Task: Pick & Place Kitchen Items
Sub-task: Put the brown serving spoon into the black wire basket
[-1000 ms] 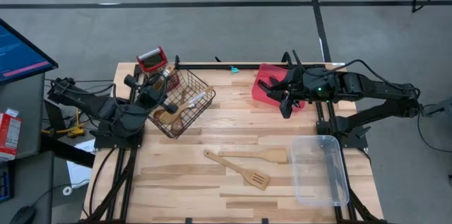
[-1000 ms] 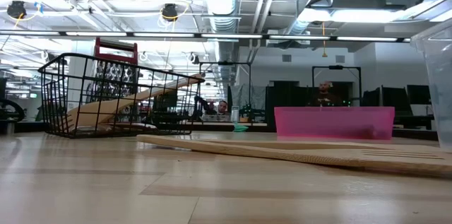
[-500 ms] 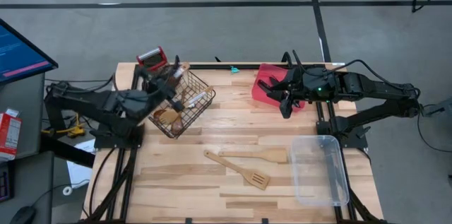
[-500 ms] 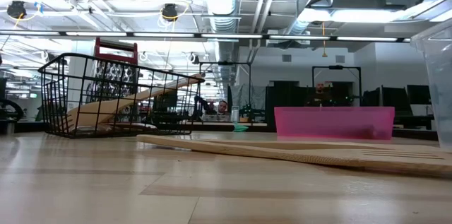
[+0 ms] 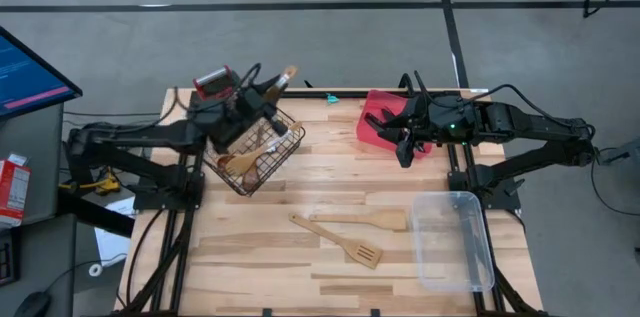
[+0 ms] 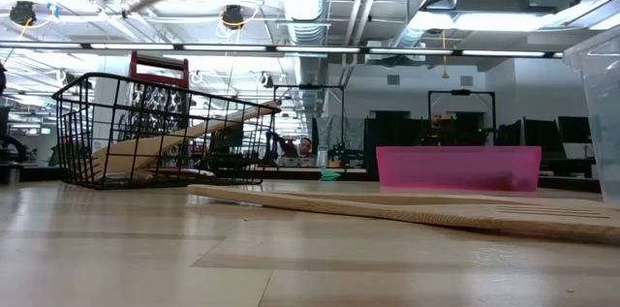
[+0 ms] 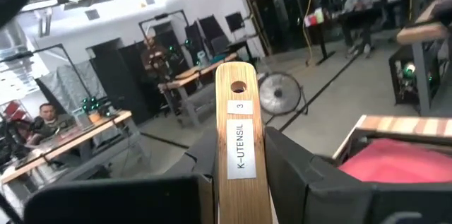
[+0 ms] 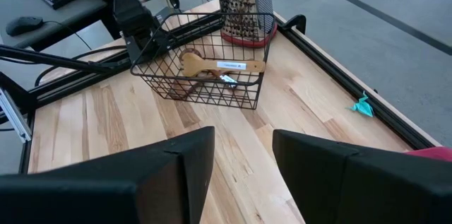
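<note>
The robot's left gripper will release the pale wooden utensil inside the black wire basket (image 5: 263,151), among the other wooden utensils.
My left gripper (image 5: 268,90) hangs over the far rim of the black wire basket (image 5: 255,147), shut on a pale wooden utensil (image 5: 285,77) labelled "K-UTENSIL 3" (image 7: 239,146). Its bowl or blade end is hidden behind the gripper. More wooden utensils (image 8: 212,65) lie inside the basket. Two wooden spatulas (image 5: 360,220) (image 5: 352,248) lie flat on the table's near middle. My right gripper (image 5: 402,145) waits open above the near edge of the red tray (image 5: 380,117), with nothing between its fingers (image 8: 169,174). My left gripper pinches the utensil's handle (image 7: 239,185) between its two fingers. The gripper points about level, and the handle runs along the fingers. The handle's free end, with its hole (image 7: 238,88), sticks out past the fingertips. The utensil is lifted clear of the basket.
A red-topped steel grater (image 5: 214,83) stands just beyond the basket at the far left. A clear plastic bin (image 5: 455,240) sits at the near right. A small teal scrap (image 5: 329,98) lies by the far edge rail.
My left gripper has swung from the basket's left side toward the table's far edge and right, over the basket, turning as it went. It stays shut on the wooden utensil, which has come along clear of the basket.
</note>
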